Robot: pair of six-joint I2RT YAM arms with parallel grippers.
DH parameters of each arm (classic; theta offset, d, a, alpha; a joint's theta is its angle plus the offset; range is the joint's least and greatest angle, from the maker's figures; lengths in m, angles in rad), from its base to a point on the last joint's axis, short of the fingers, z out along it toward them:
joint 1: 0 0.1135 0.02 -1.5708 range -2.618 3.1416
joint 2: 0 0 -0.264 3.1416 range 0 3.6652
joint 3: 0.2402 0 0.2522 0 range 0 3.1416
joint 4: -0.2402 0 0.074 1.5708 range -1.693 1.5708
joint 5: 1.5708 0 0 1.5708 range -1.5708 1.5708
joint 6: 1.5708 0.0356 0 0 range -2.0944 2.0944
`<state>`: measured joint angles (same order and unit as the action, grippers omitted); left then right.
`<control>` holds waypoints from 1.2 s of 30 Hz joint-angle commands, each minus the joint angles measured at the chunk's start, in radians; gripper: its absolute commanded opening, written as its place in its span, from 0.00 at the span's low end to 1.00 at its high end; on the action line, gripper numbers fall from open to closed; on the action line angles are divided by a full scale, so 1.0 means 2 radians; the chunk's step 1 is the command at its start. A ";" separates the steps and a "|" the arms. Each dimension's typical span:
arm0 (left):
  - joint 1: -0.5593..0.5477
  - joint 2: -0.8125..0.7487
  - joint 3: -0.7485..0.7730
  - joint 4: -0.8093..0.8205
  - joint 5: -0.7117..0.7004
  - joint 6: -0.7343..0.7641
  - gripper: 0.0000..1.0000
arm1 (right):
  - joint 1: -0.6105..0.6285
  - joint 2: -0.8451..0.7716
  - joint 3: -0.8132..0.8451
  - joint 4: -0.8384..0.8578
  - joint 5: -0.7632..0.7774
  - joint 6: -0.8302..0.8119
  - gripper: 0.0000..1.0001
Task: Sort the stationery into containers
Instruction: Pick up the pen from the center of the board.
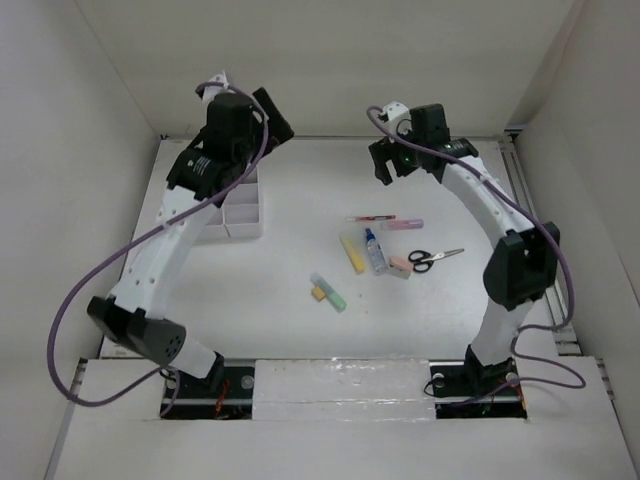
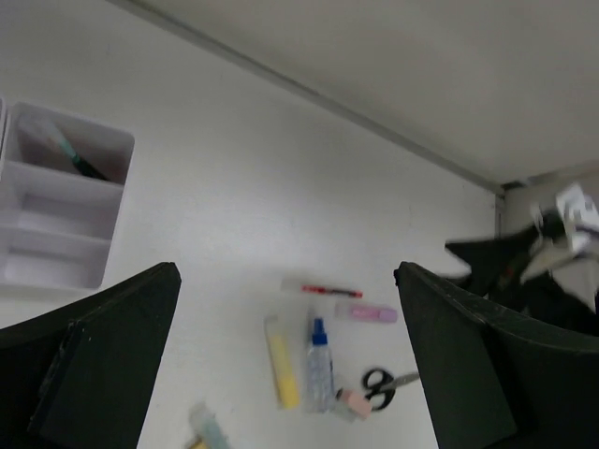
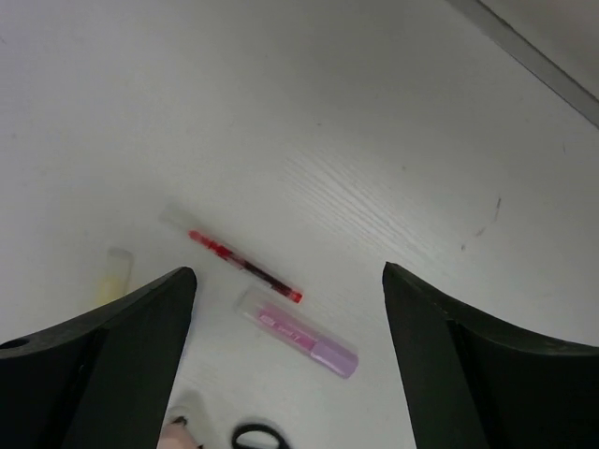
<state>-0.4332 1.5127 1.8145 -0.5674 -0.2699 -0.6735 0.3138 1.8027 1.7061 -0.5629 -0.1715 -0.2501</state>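
Next, my right gripper grips the red pen at its dark end (image 1: 388, 217) (image 3: 282, 287), which is the end opposite the pen's clear cap.
The stationery lies mid-table: a red pen (image 1: 371, 217), pink highlighter (image 1: 402, 225), yellow highlighter (image 1: 352, 253), blue-capped bottle (image 1: 375, 250), pink eraser (image 1: 400, 267), scissors (image 1: 436, 258), green highlighter (image 1: 330, 292) and tan eraser (image 1: 319, 294). The white organiser tray (image 1: 245, 210) stands at the back left, partly hidden by my left arm. In the left wrist view a dark pen (image 2: 75, 159) lies in one compartment of the tray (image 2: 65, 238). My left gripper (image 2: 286, 271) is open and empty, raised beside the tray. My right gripper (image 3: 287, 273) is open and empty above the red pen (image 3: 245, 267) and pink highlighter (image 3: 298, 332).
White walls enclose the table at the back and on both sides. A rail (image 1: 515, 180) runs along the right edge. Purple cables (image 1: 90, 290) loop off both arms.
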 commanded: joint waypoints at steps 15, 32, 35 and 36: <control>-0.010 -0.175 -0.258 0.026 0.057 0.119 1.00 | -0.014 0.090 -0.033 0.041 -0.075 -0.143 0.91; -0.005 -0.200 -0.286 0.043 0.066 0.133 1.00 | 0.003 0.123 -0.055 0.057 -0.042 -0.152 0.76; -0.005 -0.200 -0.281 0.043 0.066 0.133 1.00 | -0.002 0.127 -0.055 0.057 -0.048 -0.152 0.76; -0.005 -0.195 -0.281 0.043 0.066 0.133 1.00 | -0.002 0.127 -0.055 0.057 -0.048 -0.152 0.75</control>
<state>-0.4488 1.1416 1.2480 -0.5125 -0.1432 -0.4229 0.3073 2.0430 1.5871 -0.4957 -0.2508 -0.5430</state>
